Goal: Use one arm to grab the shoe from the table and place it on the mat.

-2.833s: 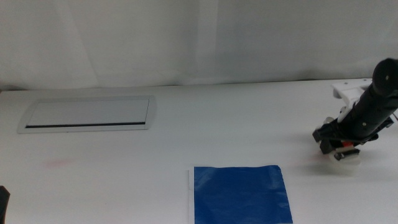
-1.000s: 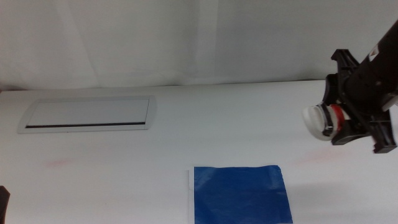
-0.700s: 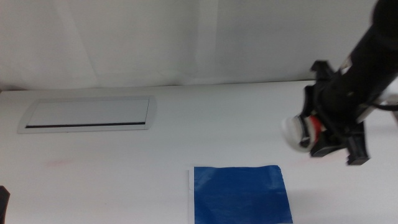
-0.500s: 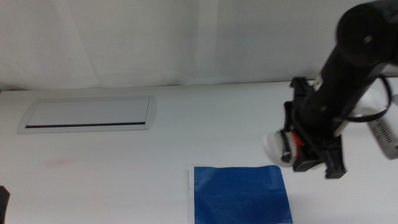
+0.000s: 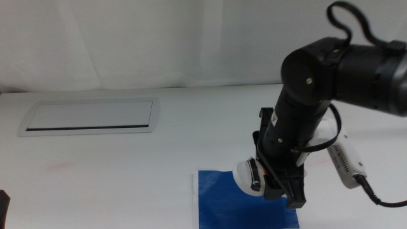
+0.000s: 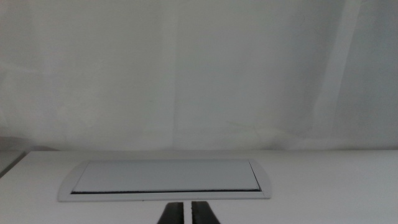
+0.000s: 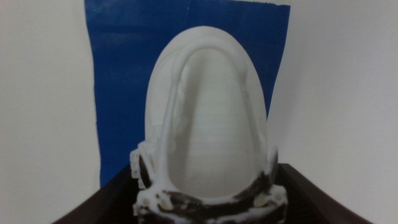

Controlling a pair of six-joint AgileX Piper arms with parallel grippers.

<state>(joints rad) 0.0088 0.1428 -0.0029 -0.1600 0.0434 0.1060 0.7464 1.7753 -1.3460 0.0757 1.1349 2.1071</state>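
The robot's right gripper needs to release the shoe on the middle of the blue mat (image 5: 250,198) (image 7: 185,121). The shoe is held over the mat's far part.
The right arm's gripper (image 5: 272,183) is shut on the shoe (image 5: 248,176), a white sandal with a dark strap showing. It holds the shoe in the air over the far part of the blue mat (image 5: 219,205), toe pointing left. In the right wrist view the shoe's white sole (image 7: 208,118) fills the middle, with the mat (image 7: 121,68) under and beyond it and the dark jaws pressed against its strapped end. The left gripper (image 6: 185,214) waits shut at the table's near-left corner, where its dark tip (image 5: 3,207) shows in the middle view.
A grey-framed rectangular panel (image 5: 89,116) is set into the white table (image 5: 127,165) at the back left; it also faces the left wrist camera (image 6: 165,185). A white curtain backs the table. The right arm's white cable piece (image 5: 346,165) hangs right of the mat.
The right arm lifted the shoe off the table at the far right. It has carried the shoe left and down toward me, and now holds it over the mat.
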